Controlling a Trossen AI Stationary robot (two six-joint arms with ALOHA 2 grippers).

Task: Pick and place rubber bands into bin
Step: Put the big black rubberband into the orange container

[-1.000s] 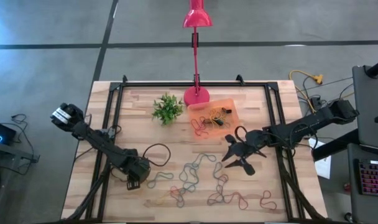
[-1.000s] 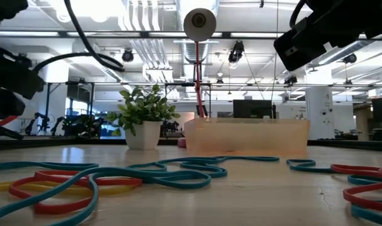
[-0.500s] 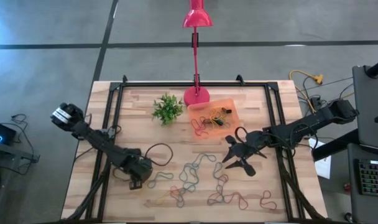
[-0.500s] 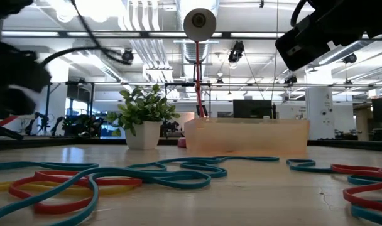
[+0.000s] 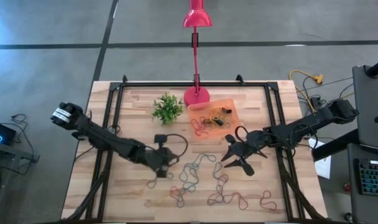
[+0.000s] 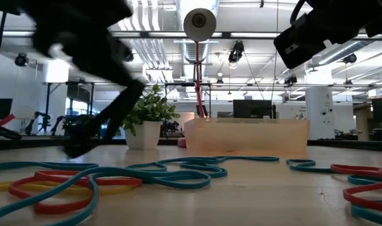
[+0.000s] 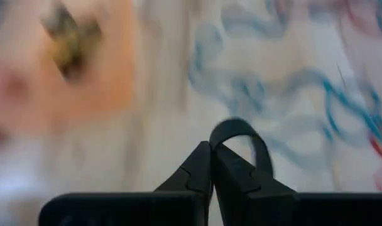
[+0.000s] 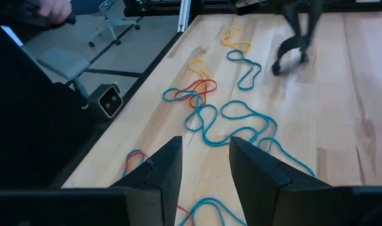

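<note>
The black rubber band, now dangling over the table's middle, will be released by my left gripper in the orange bin, between the dark rubber bands and the bin's near edge [image 5: 227, 126] [image 7: 109, 34].
My left gripper [image 5: 166, 157] is over the middle of the table, shut on a black rubber band [image 5: 175, 143]; the right wrist view shows that gripper [image 8: 298, 28] far off with the band [image 8: 286, 58] dangling under it. My right gripper [image 5: 231, 154] hovers open to the right, near the bin [image 5: 215, 114], with nothing between its fingers [image 8: 154, 171]. The bin is an orange tray on the far middle of the table, with several bands inside. Teal [image 5: 195, 171], red [image 5: 225, 199] and yellow bands lie loose on the near part of the wooden table [image 5: 139, 118]. My left gripper pinches a short stretch of the black rubber band [image 7: 215, 133] between its two shut fingertips [image 7: 200, 164]. The rest of the loop [image 7: 244, 129] curves out beyond the tips and hangs slack. I cannot tell whether its low end [image 8: 278, 68] touches the table.
A small green plant [image 5: 167, 108] and the pink lamp's round base [image 5: 196, 96] stand at the far side, left of the bin. Black frame rails [image 5: 114, 109] run along the table's left and right sides. Cables lie off the right edge.
My left gripper has swung from the near left toward the table's right and far side, rising and tipping its fingers up from pointing steeply down. The black rubber band, which lay flat on the table, has come along with it. My right gripper has kept still.
</note>
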